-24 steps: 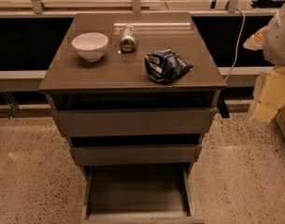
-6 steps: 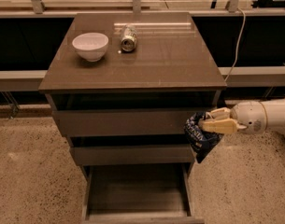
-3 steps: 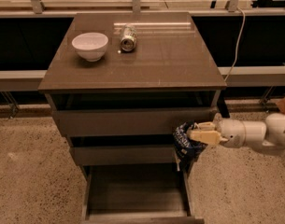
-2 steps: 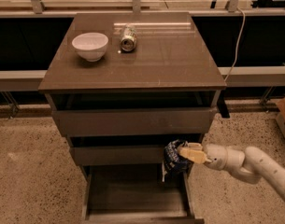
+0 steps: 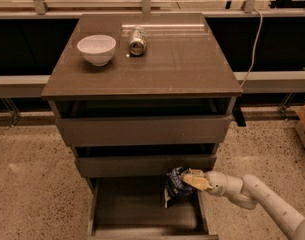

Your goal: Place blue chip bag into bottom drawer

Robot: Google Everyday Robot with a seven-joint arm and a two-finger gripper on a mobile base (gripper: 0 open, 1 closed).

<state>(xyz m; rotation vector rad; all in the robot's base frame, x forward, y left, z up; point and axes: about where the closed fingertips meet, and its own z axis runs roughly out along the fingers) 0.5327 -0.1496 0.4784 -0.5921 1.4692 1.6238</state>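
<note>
I should have my gripper let go of the blue chip bag inside the bottom drawer (image 5: pixel 179 200), near the side that is closest to my arm.
The blue chip bag (image 5: pixel 176 186) is a crumpled dark blue foil bag with white markings. It hangs from my gripper (image 5: pixel 191 180) just above the right side of the open bottom drawer (image 5: pixel 137 209). My gripper is shut on the bag's top edge. My arm (image 5: pixel 257 199) reaches in from the lower right. The drawer's tray is bare and pulled out toward the camera.
A white bowl (image 5: pixel 96 49) and a silver drink can (image 5: pixel 137 40) lying on its side sit on the cabinet top (image 5: pixel 182 69). The two wider drawers (image 5: pixel 142 129) above are slightly open. Speckled floor lies on both sides of the cabinet.
My gripper has carried the bag down from the cabinet's right side and leftward, to just over the open bottom drawer.
</note>
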